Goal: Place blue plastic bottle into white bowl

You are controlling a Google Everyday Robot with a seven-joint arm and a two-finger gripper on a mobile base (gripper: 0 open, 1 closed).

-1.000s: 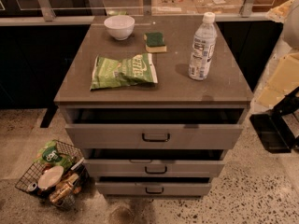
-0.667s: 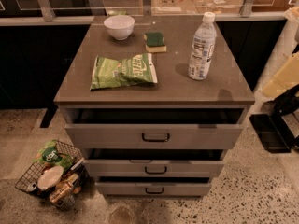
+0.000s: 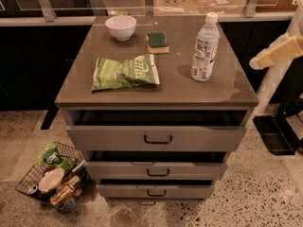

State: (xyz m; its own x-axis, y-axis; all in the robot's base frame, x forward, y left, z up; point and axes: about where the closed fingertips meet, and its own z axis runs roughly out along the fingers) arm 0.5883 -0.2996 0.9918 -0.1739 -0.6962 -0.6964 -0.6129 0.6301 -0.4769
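Next, I close on the middle of the plastic bottle [image 3: 203, 53], well below its white cap.
The clear plastic bottle [image 3: 205, 48] stands upright on the right side of the grey cabinet top [image 3: 175, 91]; it has a white cap and a white label. The white bowl [image 3: 120, 27] sits empty at the back left of the top. My gripper [image 3: 255, 63] is at the right edge of the view, off the cabinet's right side and apart from the bottle, at about the bottle's height. It holds nothing that I can see.
A green chip bag [image 3: 125, 71] lies flat left of centre, and a green sponge [image 3: 156, 42] sits between bowl and bottle. The three drawers [image 3: 156, 137] stand partly pulled out. A wire basket [image 3: 52, 174] of items rests on the floor at lower left.
My arm at the right edge has shifted slightly upward and to the left. The bottle, bowl, sponge and bag have not moved.
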